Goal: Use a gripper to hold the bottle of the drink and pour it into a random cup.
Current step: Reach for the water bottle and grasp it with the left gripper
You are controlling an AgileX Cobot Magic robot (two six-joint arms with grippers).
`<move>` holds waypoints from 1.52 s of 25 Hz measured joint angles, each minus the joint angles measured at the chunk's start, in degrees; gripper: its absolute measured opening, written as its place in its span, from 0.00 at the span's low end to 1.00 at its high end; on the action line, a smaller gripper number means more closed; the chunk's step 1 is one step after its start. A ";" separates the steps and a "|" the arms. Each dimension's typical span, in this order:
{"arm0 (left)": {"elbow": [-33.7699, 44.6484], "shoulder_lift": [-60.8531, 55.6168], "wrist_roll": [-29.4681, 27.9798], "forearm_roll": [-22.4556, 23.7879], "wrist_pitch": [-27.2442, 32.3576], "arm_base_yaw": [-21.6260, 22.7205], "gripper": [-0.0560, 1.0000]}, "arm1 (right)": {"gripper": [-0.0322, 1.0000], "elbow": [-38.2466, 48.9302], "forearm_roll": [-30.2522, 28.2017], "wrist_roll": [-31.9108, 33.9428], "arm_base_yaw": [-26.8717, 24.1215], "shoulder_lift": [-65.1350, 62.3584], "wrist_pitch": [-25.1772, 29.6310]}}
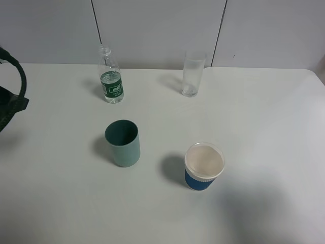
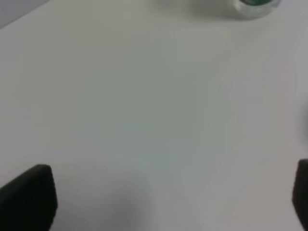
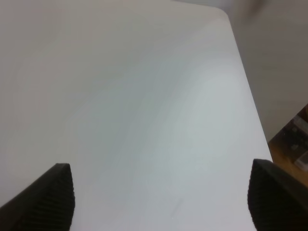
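My left gripper should grip the dark green label (image 1: 112, 84) around the drink bottle, keeping its open top free for pouring.
The bottle of the drink (image 1: 110, 76) stands uncapped at the back left of the table (image 1: 254, 122), clear with a dark green label. Its base (image 2: 255, 6) just shows in the left wrist view. The cup (image 1: 192, 73), a tall clear glass, stands at the back centre. Only a black arm part with a cable loop (image 1: 12, 96) shows at the left edge of the exterior view. My left gripper (image 2: 168, 202) is open over bare table, well short of the bottle. My right gripper (image 3: 161, 199) is open too, above bare table near a rounded table corner (image 3: 219, 12).
A teal-green plastic cup (image 1: 123, 143) stands left of centre. A white paper cup with a blue sleeve (image 1: 203, 166) stands nearer the front, to its right. Beyond the table's edge in the right wrist view lies brown floor with some clutter (image 3: 296, 144).
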 joint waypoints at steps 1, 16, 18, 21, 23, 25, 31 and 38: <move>-0.12 1.65 0.00 0.21 -1.31 -0.24 0.99 | 0.75 0.00 0.00 0.00 0.00 0.00 0.00; -1.34 22.43 0.00 2.08 -18.11 -2.25 0.99 | 0.75 0.00 0.00 0.00 0.00 0.00 0.00; -1.34 24.61 -0.60 3.36 -20.62 -2.25 0.99 | 0.75 0.00 0.00 0.00 0.00 0.00 0.00; -1.34 27.69 -3.76 5.38 -26.21 -2.25 0.99 | 0.75 0.00 0.00 0.00 0.00 0.00 0.00; -1.34 29.69 -6.49 6.30 -30.38 -2.25 0.99 | 0.75 0.00 0.00 0.00 0.00 0.00 0.00; -1.34 31.99 -9.03 7.32 -34.73 -2.25 0.99 | 0.75 0.00 0.00 0.00 0.00 0.00 0.00; -1.40 38.29 -12.11 8.24 -45.31 -2.25 0.99 | 0.75 0.00 0.00 0.00 0.00 0.00 0.00; -1.47 44.56 -13.16 10.72 -54.23 -2.25 0.99 | 0.75 0.00 0.00 0.00 0.00 0.00 0.00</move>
